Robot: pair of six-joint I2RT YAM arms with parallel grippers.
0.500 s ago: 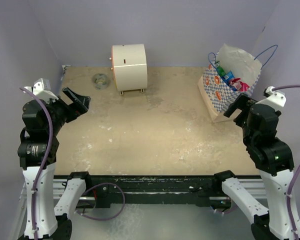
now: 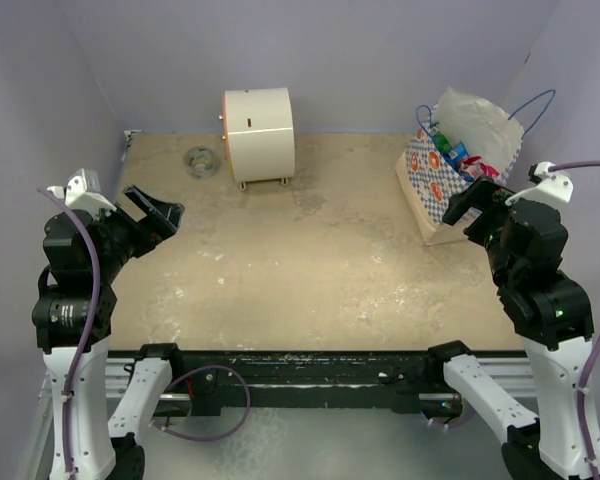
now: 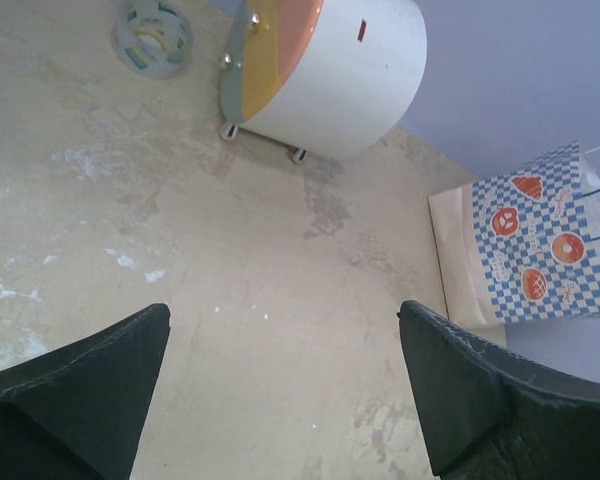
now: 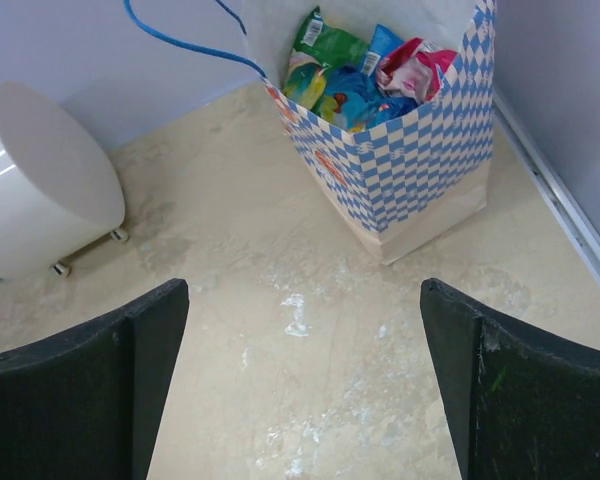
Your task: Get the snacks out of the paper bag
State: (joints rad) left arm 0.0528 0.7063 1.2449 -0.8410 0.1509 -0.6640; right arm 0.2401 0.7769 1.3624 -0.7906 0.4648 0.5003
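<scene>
Next, my right gripper needs to grab the paper bag by its blue cord handle [image 2: 418,115] [image 4: 160,35] nearest the cream cylindrical box.
The paper bag [image 2: 432,188], blue-and-white checkered with orange marks, stands at the back right with its mouth open. Several shiny snacks [image 2: 461,157] in green, blue, red and pink lie inside it. In the right wrist view the bag [image 4: 420,160] is just ahead and the snacks [image 4: 352,88] show in its mouth. My right gripper [image 2: 473,207] hovers open in front of the bag, nothing between its fingers [image 4: 303,290]. Far off at the left, my left gripper [image 2: 155,212] is open and holds nothing [image 3: 282,312]. The left wrist view shows the bag [image 3: 540,250] off to the right.
A cream cylindrical box [image 2: 258,132] lies on its side at the back centre. A small clear patterned bowl [image 2: 200,160] sits to its left. Lilac walls close in the back and both sides. A blue cord handle [image 4: 185,45] arches off the bag.
The right gripper has edged a little left and up in front of the bag. The left arm has sunk slightly. Both stay open.
</scene>
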